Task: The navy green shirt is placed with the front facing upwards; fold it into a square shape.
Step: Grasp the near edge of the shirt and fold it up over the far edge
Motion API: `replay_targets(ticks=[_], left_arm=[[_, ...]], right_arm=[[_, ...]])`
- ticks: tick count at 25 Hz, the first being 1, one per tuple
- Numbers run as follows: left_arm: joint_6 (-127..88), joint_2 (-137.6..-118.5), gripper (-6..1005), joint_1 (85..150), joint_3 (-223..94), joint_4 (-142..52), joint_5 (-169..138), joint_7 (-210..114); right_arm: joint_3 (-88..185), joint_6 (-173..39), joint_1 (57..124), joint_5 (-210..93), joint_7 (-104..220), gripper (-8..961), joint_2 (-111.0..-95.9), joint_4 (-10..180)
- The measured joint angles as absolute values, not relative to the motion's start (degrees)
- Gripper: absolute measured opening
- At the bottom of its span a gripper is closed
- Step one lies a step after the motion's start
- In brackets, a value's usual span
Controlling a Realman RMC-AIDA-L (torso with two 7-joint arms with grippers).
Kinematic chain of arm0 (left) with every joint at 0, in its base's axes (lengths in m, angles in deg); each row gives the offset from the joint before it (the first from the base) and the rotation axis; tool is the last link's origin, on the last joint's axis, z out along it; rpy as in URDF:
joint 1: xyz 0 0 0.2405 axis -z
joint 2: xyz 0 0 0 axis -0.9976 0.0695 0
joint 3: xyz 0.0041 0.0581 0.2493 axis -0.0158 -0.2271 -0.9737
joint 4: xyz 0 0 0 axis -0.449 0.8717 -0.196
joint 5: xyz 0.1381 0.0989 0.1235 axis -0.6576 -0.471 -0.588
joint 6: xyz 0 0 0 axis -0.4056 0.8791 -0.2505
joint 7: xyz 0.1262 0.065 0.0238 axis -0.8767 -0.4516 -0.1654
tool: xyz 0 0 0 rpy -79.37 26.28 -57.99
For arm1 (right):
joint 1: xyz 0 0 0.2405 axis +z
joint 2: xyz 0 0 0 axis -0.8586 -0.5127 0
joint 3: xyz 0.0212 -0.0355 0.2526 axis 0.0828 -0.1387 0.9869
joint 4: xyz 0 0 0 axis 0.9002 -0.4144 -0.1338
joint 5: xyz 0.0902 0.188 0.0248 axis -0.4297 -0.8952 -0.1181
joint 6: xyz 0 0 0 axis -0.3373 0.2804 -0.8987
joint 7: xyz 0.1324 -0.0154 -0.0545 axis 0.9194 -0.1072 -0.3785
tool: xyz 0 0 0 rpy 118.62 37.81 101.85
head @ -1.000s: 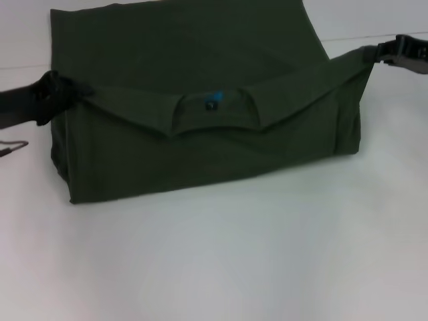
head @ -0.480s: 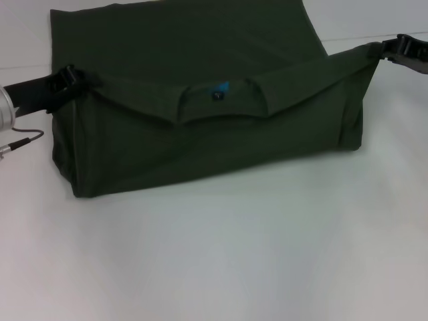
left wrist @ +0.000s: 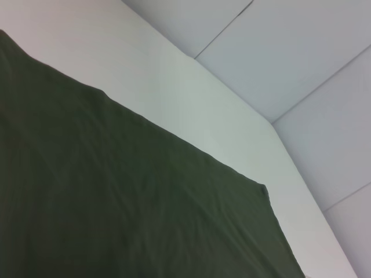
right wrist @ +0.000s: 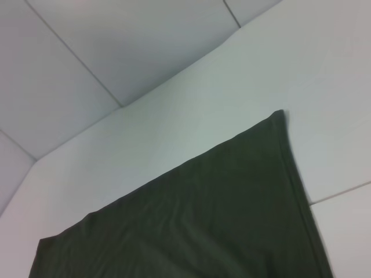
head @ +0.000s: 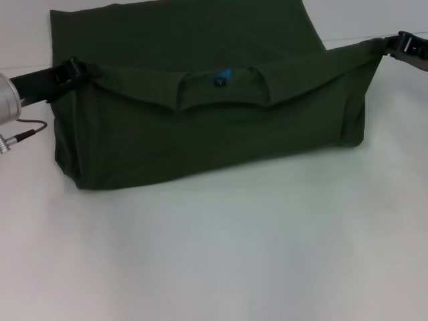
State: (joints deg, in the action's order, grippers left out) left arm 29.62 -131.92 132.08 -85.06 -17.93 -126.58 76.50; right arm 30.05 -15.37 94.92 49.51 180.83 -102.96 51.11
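Observation:
The robot's left gripper should release its shirt corner, now lifted at the curtain's top, on the flat far part (head: 88, 63), near the shirt's side edge.
The navy green shirt (head: 200, 134) is lifted by its collar end and hangs as a curtain, with the ribbed neck and blue label (head: 223, 74) at the top middle. Its far part lies flat on the white table (head: 221, 254). My left gripper (head: 75, 69) is shut on the shirt's left top corner. At the right top corner my right gripper (head: 393, 44) is shut on the cloth too. Both wrist views show only flat green shirt (left wrist: 116, 202) (right wrist: 203, 220) on the table, with no fingers.
A silver arm link and a thin cable (head: 20, 134) hang at the left edge of the head view. Tiled floor (left wrist: 301, 63) shows beyond the table's far edge in the wrist views.
Both grippers have carried the lifted collar edge up and away from me. The hanging fold has grown taller, and its bottom crease has moved farther back on the table.

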Motion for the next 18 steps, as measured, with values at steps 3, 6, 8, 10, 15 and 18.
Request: replay_targets(ticks=[3, 6, 8, 10, 15, 18], left_arm=[[28.2, -131.94, 23, 132.4, -85.1, -18.2, -126.5, 75.8], [26.3, -132.07, 23, 132.8, -85.2, -18.4, -126.5, 75.0], [25.6, -132.42, 23, 133.2, -85.5, -18.4, -126.5, 74.7], [24.8, -132.52, 23, 133.6, -85.8, -18.4, -126.5, 74.5], [22.2, -132.49, 23, 134.4, -87.3, -18.5, -126.5, 74.4], [21.7, -132.27, 23, 134.9, -87.4, -18.6, -126.5, 74.4]], right_arm=[[29.8, -17.1, 95.3, 49.4, 180.6, 54, -103.98, 51.1], [29.3, -18.8, 95.9, 48.1, 179.6, 54, -105.20, 51.3], [29.3, -19.1, 96.0, 47.8, 179.5, 54, -105.38, 51.4], [29.2, -19.9, 96.5, 47.6, 179.4, 53, -105.69, 51.6], [28.4, -24.5, 98.3, 47.5, 178.4, 53, -105.75, 53.6], [27.8, -26.7, 99.2, 47.5, 177.8, 54, -105.46, 54.8]])
